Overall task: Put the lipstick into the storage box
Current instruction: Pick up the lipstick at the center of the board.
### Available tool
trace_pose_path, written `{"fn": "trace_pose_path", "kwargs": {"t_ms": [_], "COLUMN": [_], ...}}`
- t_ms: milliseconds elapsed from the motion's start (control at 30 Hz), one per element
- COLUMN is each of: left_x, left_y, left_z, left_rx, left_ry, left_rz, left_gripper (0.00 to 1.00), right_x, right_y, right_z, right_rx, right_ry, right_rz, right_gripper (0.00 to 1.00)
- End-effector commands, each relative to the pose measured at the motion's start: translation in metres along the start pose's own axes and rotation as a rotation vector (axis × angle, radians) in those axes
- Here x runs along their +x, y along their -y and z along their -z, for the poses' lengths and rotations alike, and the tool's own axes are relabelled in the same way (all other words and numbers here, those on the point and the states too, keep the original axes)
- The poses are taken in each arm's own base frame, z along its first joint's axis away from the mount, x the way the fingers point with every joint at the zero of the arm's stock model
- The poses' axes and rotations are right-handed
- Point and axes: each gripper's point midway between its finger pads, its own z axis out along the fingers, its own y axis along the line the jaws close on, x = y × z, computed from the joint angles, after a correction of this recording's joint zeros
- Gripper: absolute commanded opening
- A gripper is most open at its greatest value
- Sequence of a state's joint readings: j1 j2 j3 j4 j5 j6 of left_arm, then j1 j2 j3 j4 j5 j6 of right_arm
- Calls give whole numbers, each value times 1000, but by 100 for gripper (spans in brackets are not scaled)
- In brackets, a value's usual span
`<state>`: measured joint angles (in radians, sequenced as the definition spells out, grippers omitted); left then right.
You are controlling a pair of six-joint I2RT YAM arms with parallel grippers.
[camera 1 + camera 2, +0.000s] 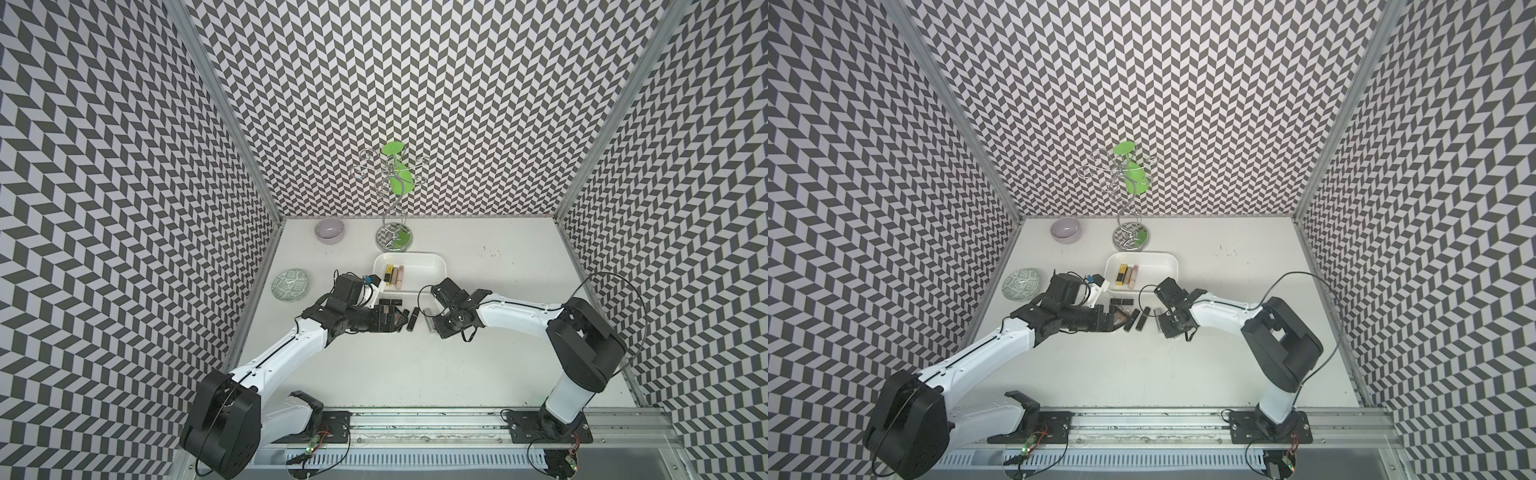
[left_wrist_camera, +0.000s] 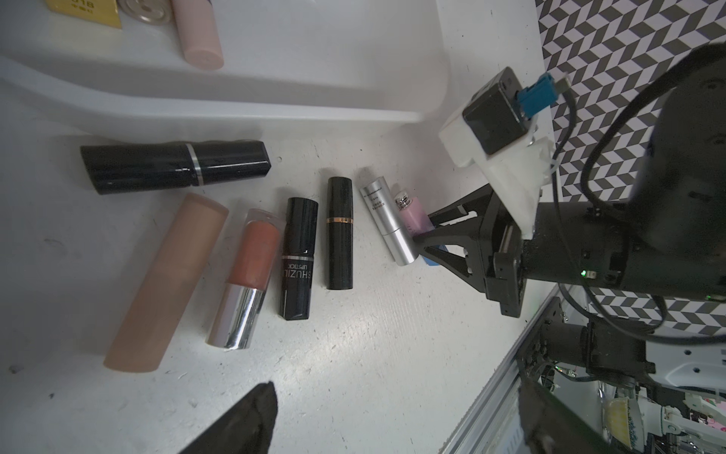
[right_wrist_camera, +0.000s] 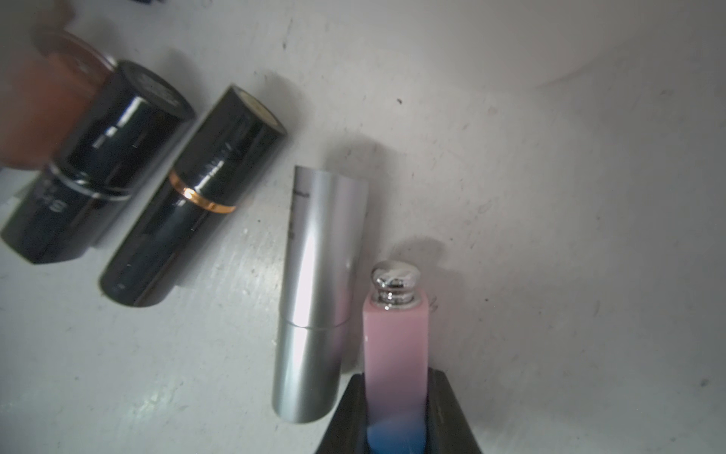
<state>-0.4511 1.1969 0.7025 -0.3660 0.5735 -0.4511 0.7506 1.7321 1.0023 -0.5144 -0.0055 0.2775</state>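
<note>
The robot's left gripper needs to next grasp the pink end (image 2: 413,215) of the pink-to-blue lipstick, just below its chrome knob, because the right gripper hands it over.
My right gripper (image 3: 395,397) is shut on a pink-to-blue lipstick (image 3: 395,346) with a chrome knob, low over the table. A silver lipstick (image 3: 318,291) lies right beside it. Further lipsticks lie in a row: one black with a gold band (image 2: 340,232), one black and lettered (image 2: 298,259), one clear-capped (image 2: 247,279) and one peach (image 2: 169,283). A long black one (image 2: 175,167) lies in front of the white storage box (image 1: 424,270), which holds a gold lipstick and pink tubes. My left gripper (image 1: 401,321) stands open over the row's left end, holding nothing.
A lilac bowl (image 1: 329,230) and a chrome jewellery stand (image 1: 392,239) stand at the back. A green-patterned plate (image 1: 291,284) lies at the left wall. Patterned walls close three sides, and a metal rail (image 1: 415,419) runs along the front edge.
</note>
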Motion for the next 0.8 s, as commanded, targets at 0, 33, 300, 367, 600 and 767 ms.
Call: {"fn": "trace_pose_path", "kwargs": {"t_ms": [0, 33, 300, 367, 600, 767], "left_x": [-2, -2, -9, -10, -22, -32], "left_y": [4, 5, 15, 17, 35, 53], "left_z": [1, 2, 6, 6, 12, 19], "left_rx": [23, 27, 68, 76, 150, 213], "left_ry": [15, 19, 51, 56, 88, 116], "left_rz": [-4, -4, -2, -3, -29, -61], "left_gripper": [99, 99, 99, 99, 99, 99], "right_x": [-2, -3, -16, -20, -38, -55], "right_y": [0, -1, 6, 12, 9, -5], "right_z": [13, 17, 49, 58, 111, 154], "right_rx": [6, -3, -111, -141, -337, -527], "right_ry": [27, 35, 109, 131, 252, 341], "right_rz": [-2, -7, -88, -112, -136, -147], "right_gripper": [17, 17, 16, 17, 16, 16]}}
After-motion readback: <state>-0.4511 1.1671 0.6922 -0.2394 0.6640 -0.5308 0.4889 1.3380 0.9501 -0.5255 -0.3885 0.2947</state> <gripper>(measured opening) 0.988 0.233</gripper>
